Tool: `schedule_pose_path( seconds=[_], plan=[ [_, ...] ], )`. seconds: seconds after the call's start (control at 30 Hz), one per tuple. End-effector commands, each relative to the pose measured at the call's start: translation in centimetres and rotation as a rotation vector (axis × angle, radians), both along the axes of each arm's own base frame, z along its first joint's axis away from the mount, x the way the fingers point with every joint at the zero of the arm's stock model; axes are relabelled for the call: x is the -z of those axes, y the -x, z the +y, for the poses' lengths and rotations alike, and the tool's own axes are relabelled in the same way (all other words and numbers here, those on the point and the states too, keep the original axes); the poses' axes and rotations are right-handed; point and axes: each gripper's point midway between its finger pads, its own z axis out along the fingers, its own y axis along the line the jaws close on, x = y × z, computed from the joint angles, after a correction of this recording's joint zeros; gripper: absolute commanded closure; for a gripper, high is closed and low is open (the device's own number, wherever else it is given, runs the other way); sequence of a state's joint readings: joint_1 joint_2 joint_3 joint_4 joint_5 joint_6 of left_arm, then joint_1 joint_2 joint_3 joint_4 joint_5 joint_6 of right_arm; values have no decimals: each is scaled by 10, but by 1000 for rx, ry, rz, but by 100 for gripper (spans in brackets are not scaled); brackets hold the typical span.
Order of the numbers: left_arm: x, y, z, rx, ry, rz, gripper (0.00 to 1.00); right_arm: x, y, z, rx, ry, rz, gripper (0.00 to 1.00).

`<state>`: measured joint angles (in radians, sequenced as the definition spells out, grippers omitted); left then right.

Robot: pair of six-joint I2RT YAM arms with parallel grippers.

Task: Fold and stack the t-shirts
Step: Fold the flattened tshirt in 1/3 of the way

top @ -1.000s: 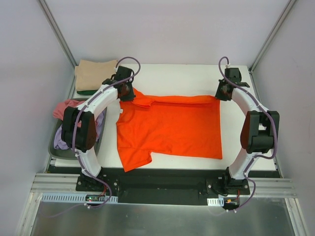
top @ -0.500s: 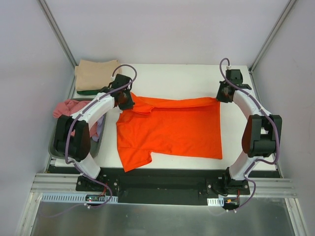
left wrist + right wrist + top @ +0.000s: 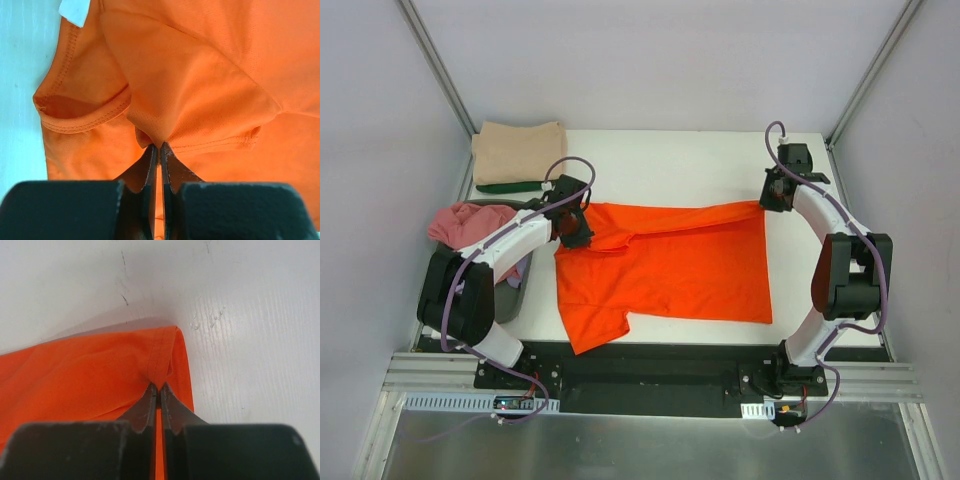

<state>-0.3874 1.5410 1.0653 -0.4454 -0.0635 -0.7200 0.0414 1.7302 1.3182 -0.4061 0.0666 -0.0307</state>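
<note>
The orange t-shirt's sleeve end curls under at my left gripper's fingers, so I will open them and grab the sleeve by its hem corner (image 3: pixel 142 138) to straighten it.
The bright orange t-shirt (image 3: pixel 670 265) lies spread on the white table, its far edge folded over toward me. My left gripper (image 3: pixel 572 222) is shut on the shirt's far-left sleeve; the left wrist view shows the cloth (image 3: pixel 200 95) pinched at the fingertips, with the white neck label (image 3: pixel 75 11) at top left. My right gripper (image 3: pixel 772 198) is shut on the shirt's far-right hem corner (image 3: pixel 162 357). A folded tan t-shirt (image 3: pixel 518 150) lies on a dark green one (image 3: pixel 505 186) at the far left. Pink (image 3: pixel 470 220) and lilac shirts sit in the basket.
The dark grey basket (image 3: pixel 510 297) stands on the table's left edge under my left arm. Bare white table (image 3: pixel 670 165) lies beyond the orange shirt and to its right (image 3: pixel 250 340). Grey walls close in both sides.
Both grippers have pulled the orange shirt's far edge toward me, the left one moving further. The folded strip along the far edge is wider.
</note>
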Motion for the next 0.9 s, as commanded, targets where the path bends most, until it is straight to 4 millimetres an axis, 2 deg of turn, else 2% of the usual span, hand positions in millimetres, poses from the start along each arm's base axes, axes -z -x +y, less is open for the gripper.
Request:
schedule_pose_path(
  seconds=[0.0, 0.17, 0.27, 0.37, 0.4, 0.5, 0.6, 0.7, 0.73, 0.87],
  plan=[
    [-5, 9, 1, -46, 15, -17, 100, -10, 2, -8, 12, 27, -27, 96],
    [10, 18, -4, -25, 25, 36, 99, 0, 7, -7, 14, 21, 1, 94],
    [18, 24, -8, -8, 33, 62, 94, 6, 12, -13, 31, 46, 21, 94],
    [21, 32, -10, 14, 33, 75, 76, 9, 21, -20, 62, 78, 48, 90],
    [22, 35, -9, 18, 34, 79, 72, 10, 25, -21, 69, 81, 58, 86],
    [10, 37, -10, 51, 44, 40, 58, 8, 33, -20, 67, 73, 69, 58],
    [-9, 36, -9, 72, 53, -26, 34, 0, 38, -16, 54, 53, 67, 43],
    [-28, 31, -10, 91, 65, -87, 5, -10, 39, -9, 40, 12, 42, 30],
    [-34, 29, -12, 100, 69, -103, 1, -14, 39, 0, 15, -24, 35, 25],
    [-47, 11, -17, 132, 55, -144, 1, -22, 32, 36, -99, -190, 5, 9]
  ],
)
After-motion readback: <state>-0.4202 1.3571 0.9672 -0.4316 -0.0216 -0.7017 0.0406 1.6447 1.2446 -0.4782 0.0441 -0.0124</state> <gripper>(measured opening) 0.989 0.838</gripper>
